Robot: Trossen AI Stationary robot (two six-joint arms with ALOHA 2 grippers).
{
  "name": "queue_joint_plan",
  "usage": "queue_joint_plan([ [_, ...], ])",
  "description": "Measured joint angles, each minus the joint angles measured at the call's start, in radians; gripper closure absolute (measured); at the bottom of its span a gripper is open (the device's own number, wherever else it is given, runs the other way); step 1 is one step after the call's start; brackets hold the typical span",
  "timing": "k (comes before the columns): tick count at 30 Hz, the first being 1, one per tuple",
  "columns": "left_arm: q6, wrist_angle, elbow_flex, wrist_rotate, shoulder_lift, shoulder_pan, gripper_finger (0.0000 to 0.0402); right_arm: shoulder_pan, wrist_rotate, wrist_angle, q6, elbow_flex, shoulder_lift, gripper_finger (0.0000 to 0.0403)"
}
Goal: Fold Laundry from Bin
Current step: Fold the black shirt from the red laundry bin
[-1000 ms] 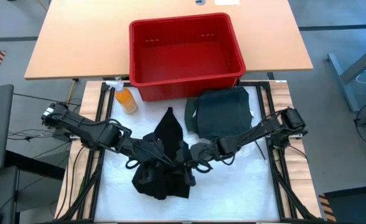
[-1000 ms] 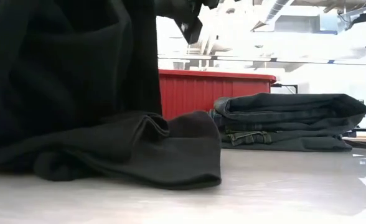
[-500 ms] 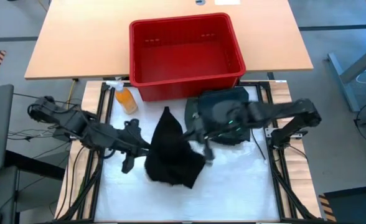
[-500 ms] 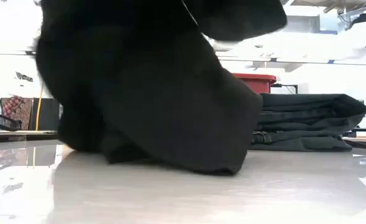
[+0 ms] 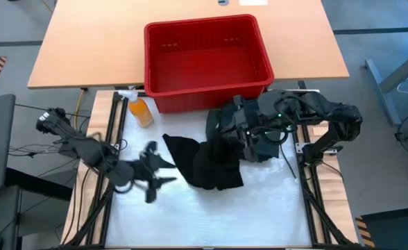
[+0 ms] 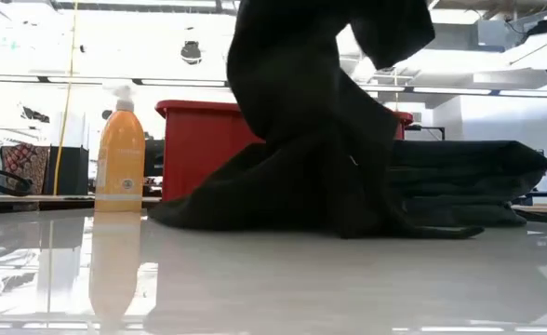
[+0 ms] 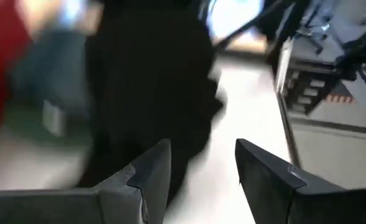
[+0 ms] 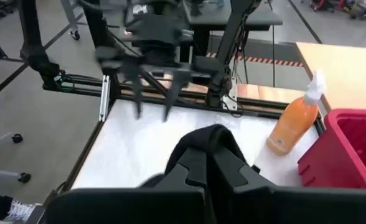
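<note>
I will next move my left gripper to the black garment's near edge (image 5: 202, 180) (image 7: 182, 148), which is beside the bare half of the mat, and close it there.
A black garment (image 5: 205, 164) from the laundry is pulled up at its right end, where my right gripper (image 8: 210, 167) is shut on it; its left end trails on the white mat. In the low view the garment (image 6: 303, 112) hangs down from above the picture. My left gripper (image 5: 168, 171) stands open just left of the garment, touching nothing; its wrist view shows its fingers (image 7: 153, 169) apart, with the garment (image 7: 152, 93) ahead. A folded dark stack (image 6: 469, 181) lies on the mat under my right arm. The red bin (image 5: 207, 55) stands behind. My right gripper pinches a bunched fold of the black garment (image 8: 203, 142) between its two fingers; how many layers, I cannot tell. The fingers come from the table's right, slanting down. The garment hangs slack below them, and its lower end (image 6: 246, 207) lies on the mat.
An orange spray bottle (image 5: 140, 110) stands at the mat's far left corner, next to the bin. The folded stack (image 5: 251, 114) takes up the mat's far right part. The near half of the mat (image 5: 211, 215) is bare.
My left gripper has let go of the black garment, opened and drawn back toward the table's left edge. My right gripper has shut on the garment and gone up and toward the far right, lifting its right end; the heap has stretched out and its left end stays on the mat.
</note>
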Motion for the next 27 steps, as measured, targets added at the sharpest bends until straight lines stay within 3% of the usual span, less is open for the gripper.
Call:
queue_joint_plan([
  [5,0.644,0.509,-0.074,-0.038,0.133,0.019,0.0235,0.000,-0.001,-0.039,0.026,0.000,0.010,0.0382],
  [8,0.809,0.545,0.007,-0.064,0.213,0.063,0.0235,0.001,-0.002,-0.067,0.047,0.000,0.016,0.0382],
  [11,0.907,0.473,0.107,-0.080,0.271,0.096,0.0235,0.003,-0.002,-0.100,0.072,0.000,0.016,0.0382],
  [14,0.914,0.282,0.220,-0.040,0.313,0.134,0.0235,0.003,-0.002,-0.115,0.093,0.000,0.016,0.0382],
  [19,0.771,-0.077,0.349,0.165,0.395,0.207,0.0235,0.003,-0.002,-0.121,0.107,0.000,0.016,0.0382],
  [23,0.745,-0.111,0.360,0.077,0.429,0.232,0.0235,0.003,-0.002,-0.120,0.107,0.000,0.016,0.0382],
  [27,0.718,-0.114,0.361,0.183,0.429,0.247,0.0242,0.003,0.003,-0.124,0.107,0.000,0.016,0.0382],
])
